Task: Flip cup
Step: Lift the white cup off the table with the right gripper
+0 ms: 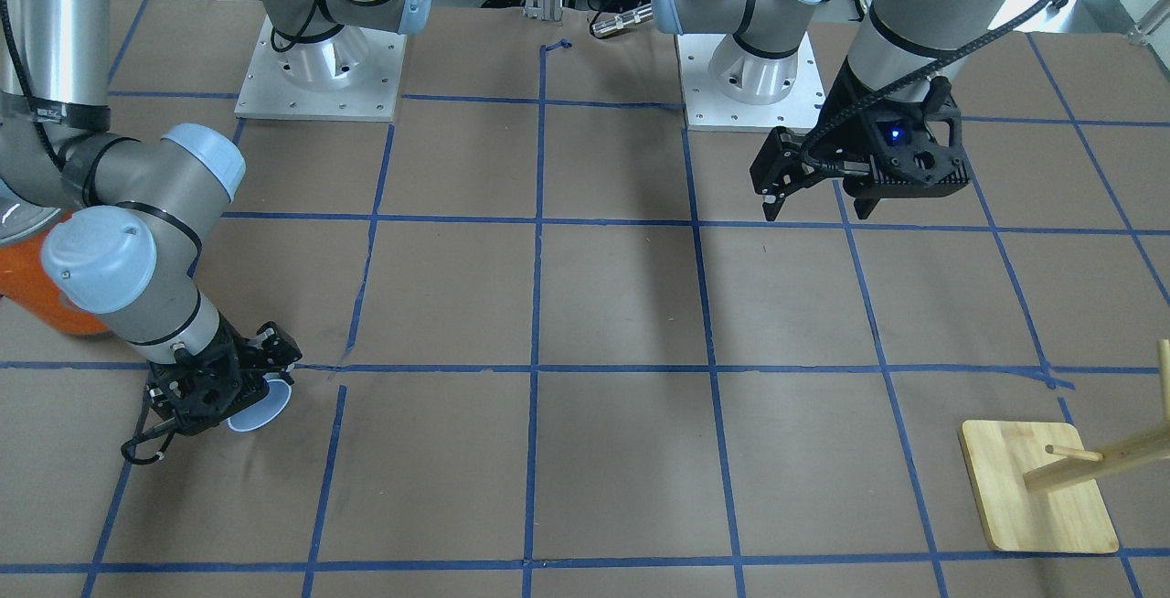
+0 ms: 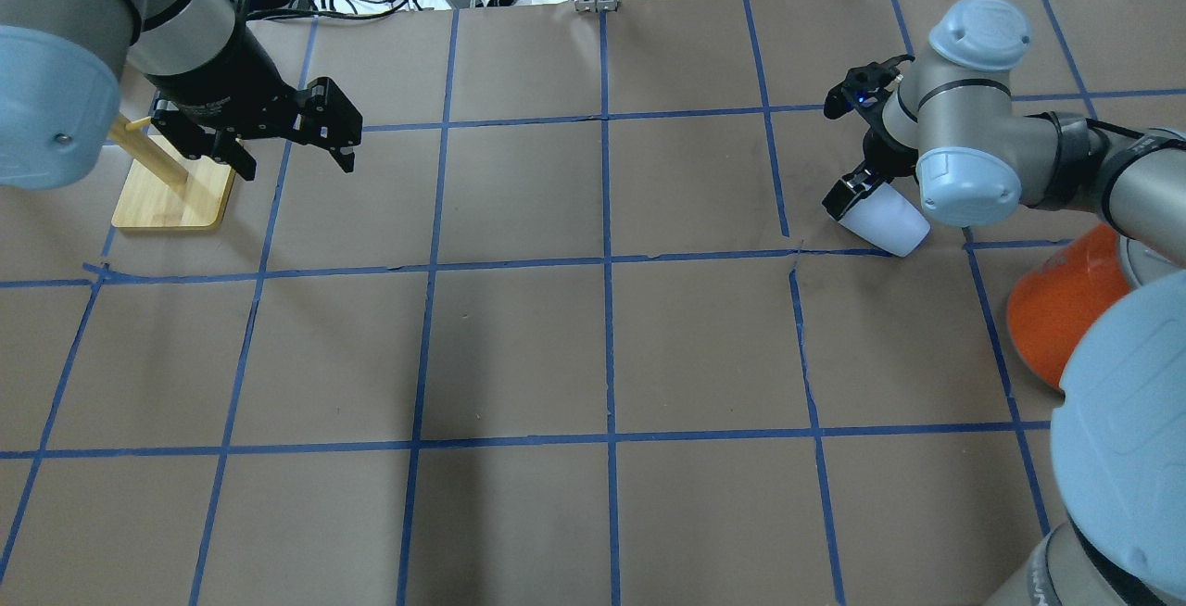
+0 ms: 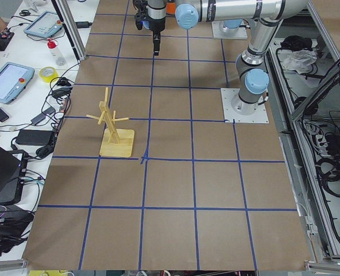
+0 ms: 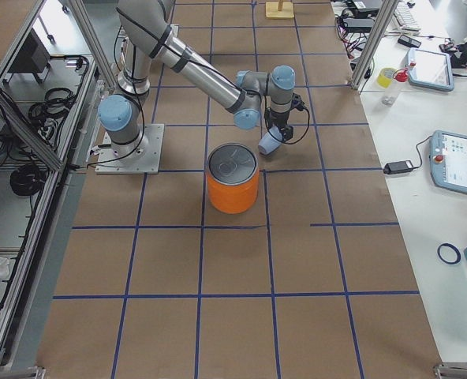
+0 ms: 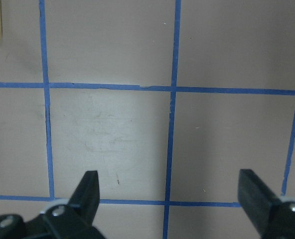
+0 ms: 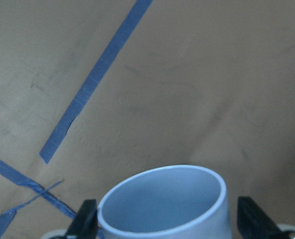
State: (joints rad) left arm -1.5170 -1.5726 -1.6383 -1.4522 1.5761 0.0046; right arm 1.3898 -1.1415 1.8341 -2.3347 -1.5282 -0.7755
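Observation:
The robot's right gripper should next take hold of the pale blue-white cup, closing on the cup's sides (image 1: 263, 397) (image 6: 170, 225) next to its open rim.
The pale blue-white cup (image 2: 889, 224) lies tilted on its side on the brown paper at the right, mouth away from the robot. In the front-facing view the cup (image 1: 263, 406) shows its light blue inside. My right gripper (image 2: 862, 203) is low over it, open, with one finger on each side of the rim. In the right wrist view the cup (image 6: 162, 204) fills the gap between the fingers (image 6: 87, 221). My left gripper (image 2: 295, 164) hangs open and empty above the paper, far from the cup; the left wrist view shows only taped paper between its fingers (image 5: 90, 191).
A large orange can (image 2: 1056, 309) with a silver top (image 4: 233, 162) stands close to the cup, toward the robot. A wooden peg stand (image 2: 171, 198) sits on the left, well away from the left gripper. Blue tape lines grid the paper.

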